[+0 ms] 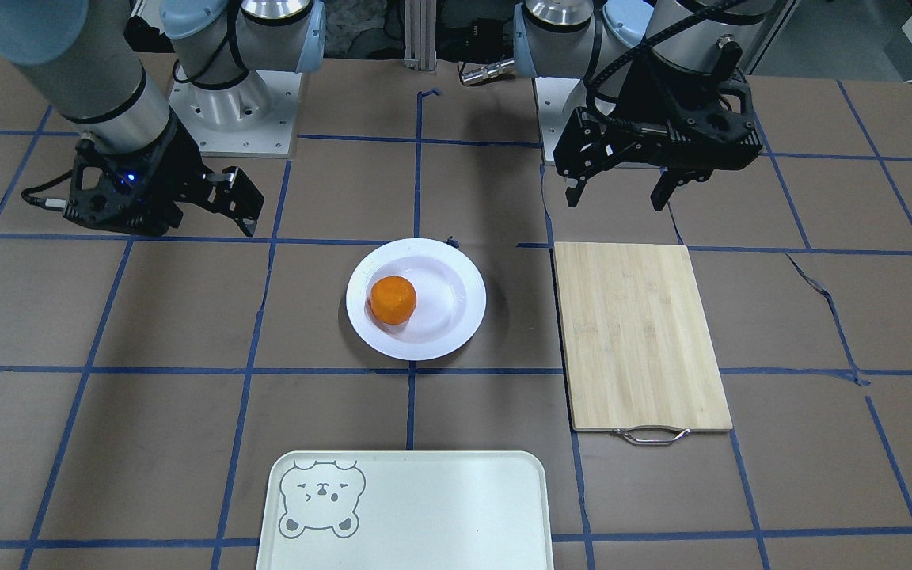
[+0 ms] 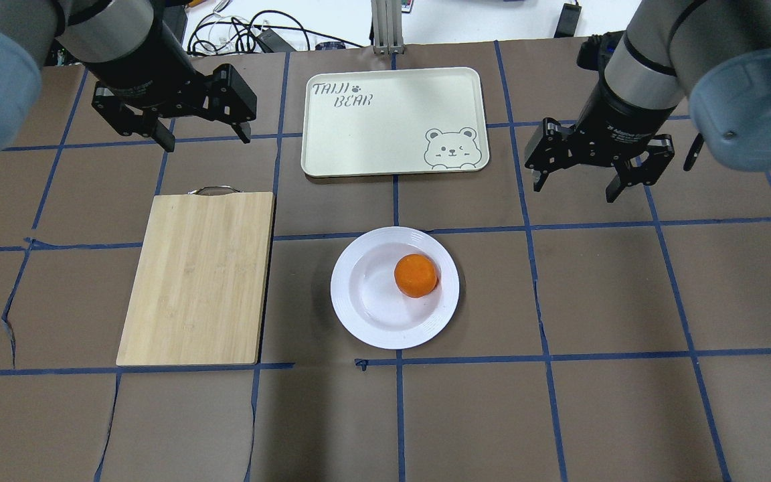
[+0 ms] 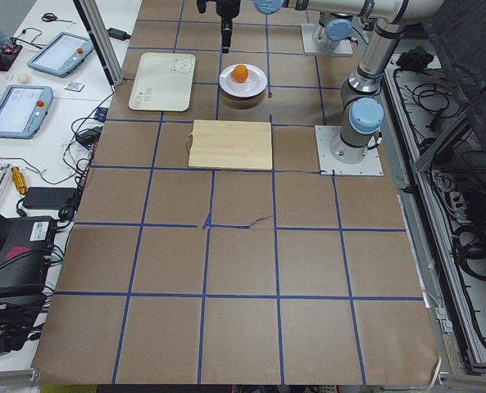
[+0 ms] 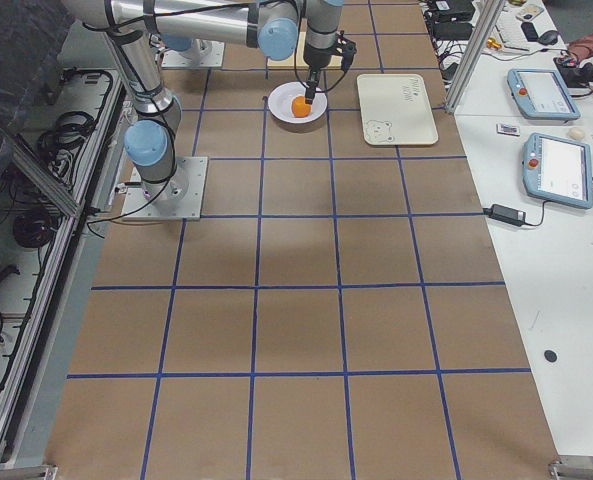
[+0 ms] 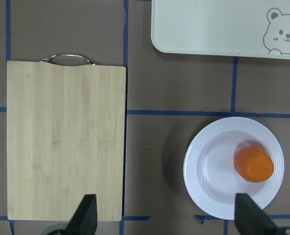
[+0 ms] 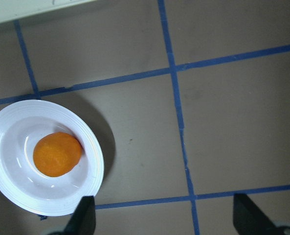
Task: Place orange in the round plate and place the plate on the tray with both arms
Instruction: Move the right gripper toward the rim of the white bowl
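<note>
My right gripper is to grab the round plate next by the plate's rim (image 1: 367, 338) (image 6: 85, 121) beside the orange, on the side toward the tray.
The orange (image 2: 416, 275) sits right of centre in the round plate (image 2: 359, 314), which rests mid-table. The tray (image 2: 385, 120) lies bare at the far edge, just beyond the plate. My left gripper (image 2: 207, 140) hangs open above the table, left of the tray, holding nothing. My right gripper (image 2: 574, 189) is open too, up and to the right of the plate. The left wrist view shows the orange (image 5: 253, 164) in the plate (image 5: 208, 171) near the right fingertip (image 5: 247, 218). In the right wrist view the orange (image 6: 56, 154) and plate (image 6: 8, 147) lie at lower left.
A bamboo cutting board (image 2: 198, 274) with a metal handle lies left of the plate, below my left gripper. Brown paper with blue tape lines covers the table. Cables and tablets sit on side benches beyond the far edge.
</note>
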